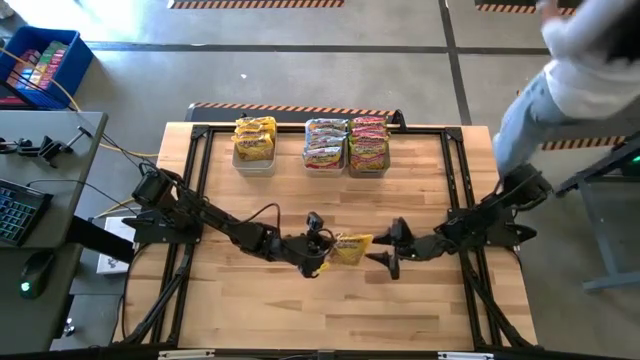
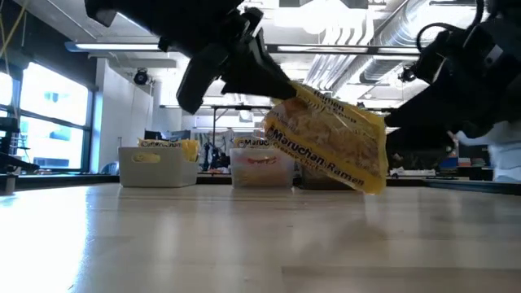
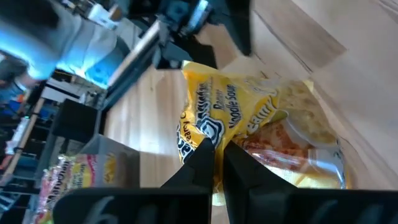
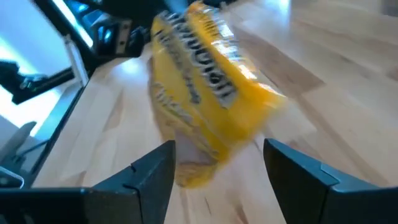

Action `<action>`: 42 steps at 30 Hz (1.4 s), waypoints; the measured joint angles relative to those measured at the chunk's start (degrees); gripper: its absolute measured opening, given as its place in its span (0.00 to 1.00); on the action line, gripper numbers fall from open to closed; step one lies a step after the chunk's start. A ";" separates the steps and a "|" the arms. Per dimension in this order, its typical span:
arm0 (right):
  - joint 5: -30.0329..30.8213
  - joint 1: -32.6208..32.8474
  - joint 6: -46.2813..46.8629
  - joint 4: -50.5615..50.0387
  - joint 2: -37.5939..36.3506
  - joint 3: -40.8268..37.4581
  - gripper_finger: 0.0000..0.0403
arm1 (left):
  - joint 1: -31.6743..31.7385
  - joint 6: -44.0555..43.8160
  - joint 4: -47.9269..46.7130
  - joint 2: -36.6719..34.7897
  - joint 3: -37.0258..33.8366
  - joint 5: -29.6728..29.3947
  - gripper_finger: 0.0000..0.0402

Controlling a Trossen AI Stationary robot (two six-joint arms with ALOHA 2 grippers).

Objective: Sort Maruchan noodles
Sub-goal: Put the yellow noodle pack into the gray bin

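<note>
The yellow Maruchan ramen packet will pass from my left gripper to my right gripper above the middle of the table (image 1: 316, 246).
A yellow Maruchan ramen packet (image 1: 352, 247) hangs above the middle of the table, off the wood in the low view (image 2: 330, 140). My left gripper (image 1: 322, 247) is shut on its left end. My right gripper (image 1: 384, 250) is open just off the packet's right end. In the right wrist view the packet (image 4: 205, 93) shows ahead of the spread fingers (image 4: 214, 177), and I see no touch. More packets lie in three bins at the far edge: yellow ones (image 1: 254, 140), blue-green and pink ones (image 1: 326, 143), and pink-red ones (image 1: 369, 143). My left gripper (image 3: 214, 158) pinches the packet's edge (image 3: 208, 134) at the end nearest the table's left side, between its two fingers. The fingers come from the table's left, slanting slightly down. The packet is lifted clear of the table and tilts, its free end (image 2: 370, 175) lower.
Three bins stand in a row at the far edge (image 2: 159, 167) (image 2: 262, 167). Black frame rails run along the table's left and right sides (image 1: 200, 190). A person (image 1: 570, 70) stands past the far right corner. Bare wood lies near the gripper (image 1: 340, 310).
</note>
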 joint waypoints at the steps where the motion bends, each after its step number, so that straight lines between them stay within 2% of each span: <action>1: -0.89 -0.48 -1.94 0.49 0.88 0.81 0.56 | 0.00 0.17 0.73 0.00 0.01 -0.42 0.00; 7: -6.14 -3.13 -9.03 3.62 5.21 4.50 0.56 | -0.06 1.32 3.35 -0.22 0.02 -2.91 0.00; 11: -6.00 -4.58 -9.34 4.90 6.47 5.22 0.56 | -0.35 1.63 3.62 -0.72 0.02 -5.07 0.00; 15: -6.05 -5.39 -8.99 8.02 6.59 4.92 0.56 | -0.92 1.56 3.83 -2.82 0.02 -5.36 0.00; 22: -8.84 -5.56 -14.59 16.84 6.57 4.94 0.56 | -1.93 1.32 5.00 -6.33 0.02 -5.51 0.00; 30: -12.44 -5.57 -19.14 25.47 6.57 5.15 0.56 | -2.25 1.82 11.52 -7.52 0.02 -8.54 0.00; 37: -15.27 -5.57 -22.67 26.82 6.57 9.02 0.56 | -1.85 0.91 13.55 -7.52 0.06 -9.99 0.00; 42: -13.44 -5.54 -25.25 25.45 6.60 10.99 0.49 | -2.32 0.86 15.04 -7.65 0.11 -11.65 0.00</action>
